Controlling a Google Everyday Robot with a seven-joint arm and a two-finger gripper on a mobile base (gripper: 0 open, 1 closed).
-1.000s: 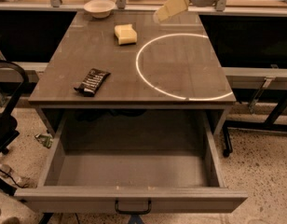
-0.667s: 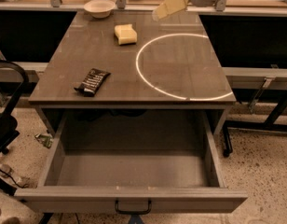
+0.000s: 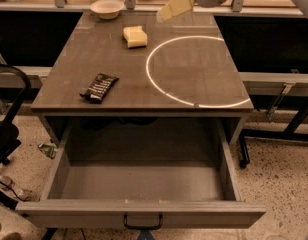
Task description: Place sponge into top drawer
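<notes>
I need to next close my gripper on the sponge's middle (image 3: 135, 36), the pale yellow one near the white bowl.
The pale yellow sponge (image 3: 135, 36) lies on the grey table top (image 3: 94, 59), towards the back and left of centre. The top drawer (image 3: 144, 215) is pulled wide open below the table's front edge, and nothing shows inside it. Its dark pull handle (image 3: 143, 223) is at the middle of the front panel. My gripper (image 3: 173, 6), with cream-yellow fingers, hangs above the table's back edge, to the right of and beyond the sponge, apart from it.
A white bowl (image 3: 107, 8) stands at the table's back left. A black snack bar wrapper (image 3: 99, 87) lies at the front left. A bright white ring (image 3: 194, 69) marks the right half of the table top. A dark chair (image 3: 6, 129) stands at the left.
My gripper has shifted slightly to the left, towards the sponge. The sponge, the bowl, the wrapper and the drawer have not moved.
</notes>
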